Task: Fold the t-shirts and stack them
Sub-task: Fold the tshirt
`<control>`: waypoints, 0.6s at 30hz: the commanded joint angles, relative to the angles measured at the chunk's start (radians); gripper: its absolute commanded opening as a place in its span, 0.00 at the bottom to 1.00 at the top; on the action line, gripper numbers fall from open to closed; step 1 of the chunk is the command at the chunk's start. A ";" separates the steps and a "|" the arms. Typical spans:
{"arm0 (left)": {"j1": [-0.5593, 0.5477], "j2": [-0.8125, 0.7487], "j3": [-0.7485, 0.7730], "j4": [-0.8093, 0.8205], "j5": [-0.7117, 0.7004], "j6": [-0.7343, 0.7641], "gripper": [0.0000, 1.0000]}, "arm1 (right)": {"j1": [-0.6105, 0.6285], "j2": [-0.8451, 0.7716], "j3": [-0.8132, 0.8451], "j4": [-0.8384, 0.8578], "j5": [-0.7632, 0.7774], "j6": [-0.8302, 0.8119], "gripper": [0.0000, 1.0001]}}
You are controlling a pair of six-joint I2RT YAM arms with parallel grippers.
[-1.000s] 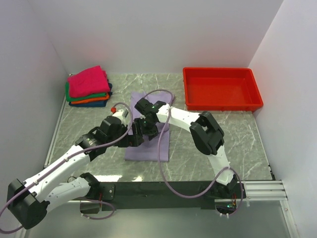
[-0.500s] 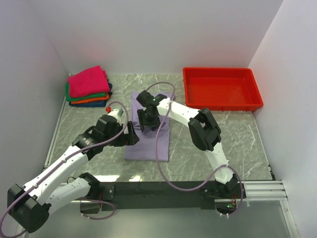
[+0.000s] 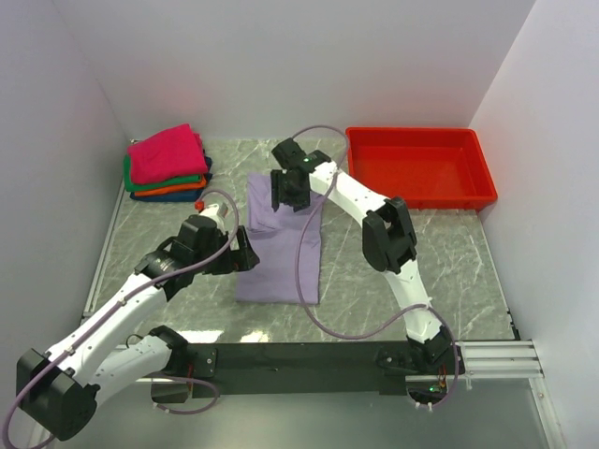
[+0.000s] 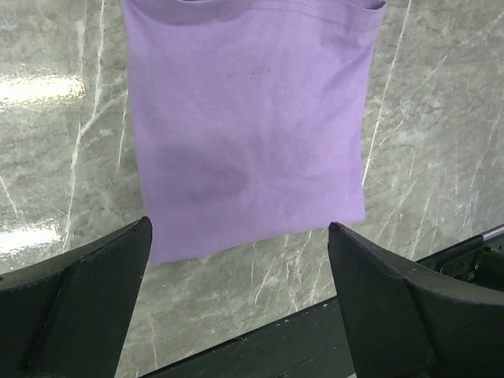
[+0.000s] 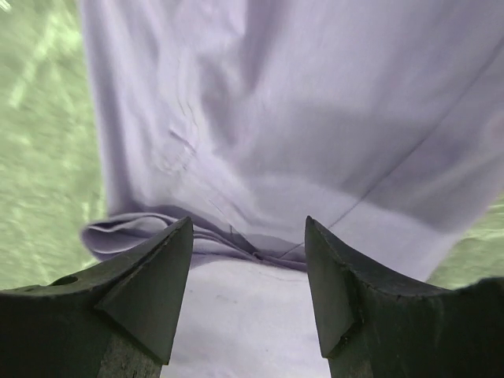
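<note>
Next, I move my right gripper to the lavender t-shirt's near corner [image 3: 314, 300] on the side of the red plastic tray and close it there.
The lavender t-shirt [image 3: 276, 271] lies on the marble table as a long folded strip. My right gripper [image 3: 292, 196] hovers open over its far end. In the right wrist view a creased ridge of the t-shirt [image 5: 260, 118] runs just ahead of the right gripper [image 5: 249, 224], which holds nothing. My left gripper [image 3: 245, 253] stands open at the strip's left edge. In the left wrist view the left gripper [image 4: 239, 228] frames the near hem of the shirt [image 4: 248, 126], apart from it. Folded t-shirts are stacked [image 3: 167, 159] at the far left, magenta on top.
A red plastic tray [image 3: 421, 196] stands at the far right. White walls close in the table on three sides. The right arm's purple cable [image 3: 301, 267] drapes across the shirt. A black rail [image 3: 299, 355] runs along the near edge.
My right gripper has moved from the middle of the shirt to its far end. My left gripper has drawn back a little to the left, off the cloth.
</note>
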 commanded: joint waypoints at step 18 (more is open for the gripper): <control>0.021 0.210 -0.098 0.048 -0.019 -0.116 0.86 | 0.105 -0.667 -0.888 0.171 -0.006 0.157 0.66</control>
